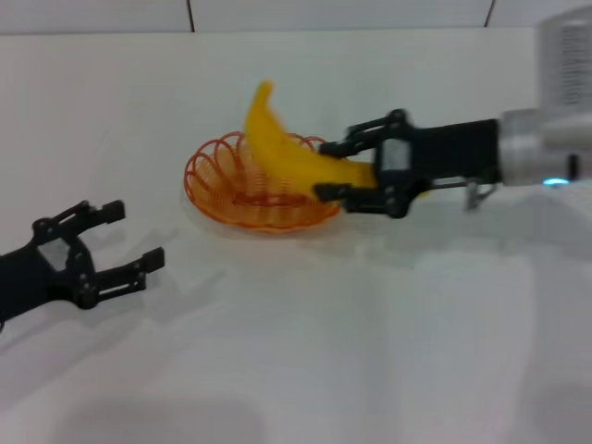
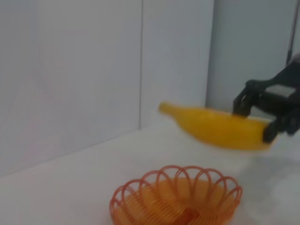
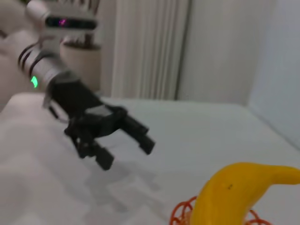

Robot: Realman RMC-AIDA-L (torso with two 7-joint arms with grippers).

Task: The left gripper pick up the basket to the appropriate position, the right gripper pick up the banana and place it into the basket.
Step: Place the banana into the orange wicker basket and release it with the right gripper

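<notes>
Next, I release the yellow banana from my right gripper across the middle of the orange wire basket [image 1: 267,182], with the banana's ends over the basket's rim.
The orange wire basket [image 1: 254,190] rests on the white table at the centre. My right gripper [image 1: 335,171] is shut on the yellow banana [image 1: 282,150] and holds it above the basket, with its tip pointing up. In the left wrist view the banana [image 2: 220,129] hangs above the basket [image 2: 178,199], held by the right gripper [image 2: 272,110]. My left gripper [image 1: 125,239] is open and empty at the near left, apart from the basket. In the right wrist view the banana [image 3: 234,190] fills the near corner and the left gripper [image 3: 126,145] shows farther off.
The white table [image 1: 370,333] ends at a wall line at the back. A plant pot [image 3: 79,61] and curtains stand beyond the table in the right wrist view.
</notes>
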